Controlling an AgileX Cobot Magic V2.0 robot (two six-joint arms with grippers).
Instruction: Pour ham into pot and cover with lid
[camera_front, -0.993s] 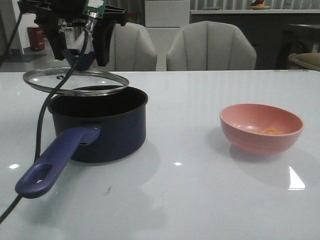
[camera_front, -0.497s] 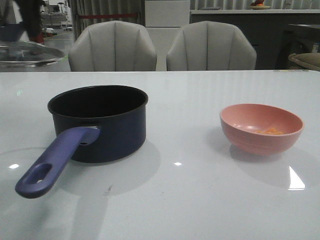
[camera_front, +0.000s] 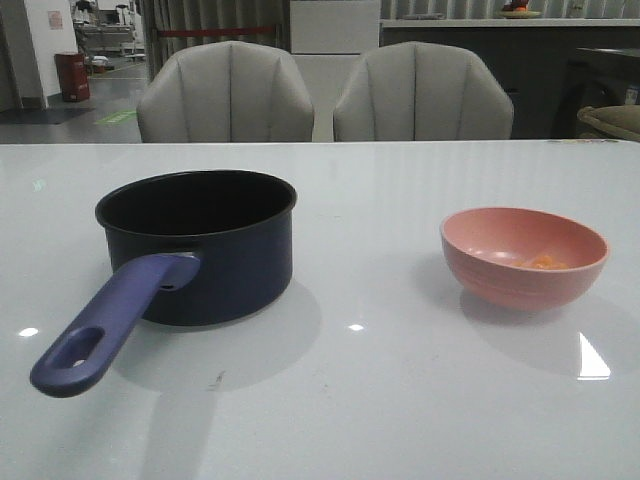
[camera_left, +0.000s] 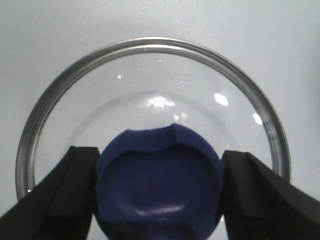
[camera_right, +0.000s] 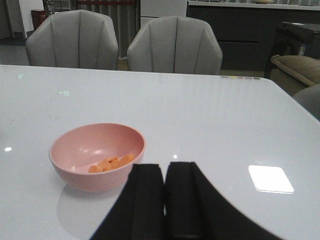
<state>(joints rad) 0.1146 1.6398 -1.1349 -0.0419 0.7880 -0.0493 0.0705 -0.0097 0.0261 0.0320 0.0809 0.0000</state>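
Note:
The pink bowl is next to be held by my right gripper, by the bowl's rim (camera_front: 600, 243) (camera_right: 143, 142) on the side farthest from the dark navy pot.
The dark navy pot (camera_front: 200, 245) stands open on the table's left, its purple-blue handle (camera_front: 100, 330) pointing toward the front. The ham lies in the pink bowl (camera_front: 520, 285) on the right; it also shows in the right wrist view (camera_right: 111, 163). My left gripper (camera_left: 160, 165) is shut on the blue knob (camera_left: 160, 190) of the glass lid (camera_left: 150, 85), over white table surface; neither shows in the front view. My right gripper (camera_right: 165, 167) is shut and empty, well away from the bowl (camera_right: 85, 177) and out of the front view.
Two grey chairs (camera_front: 325, 95) stand behind the table's far edge. The white table surface (camera_front: 380, 400) stretches between pot and bowl.
The left gripper has carried the lid from above the pot away to the left, out of the front view. The pot and bowl have not moved.

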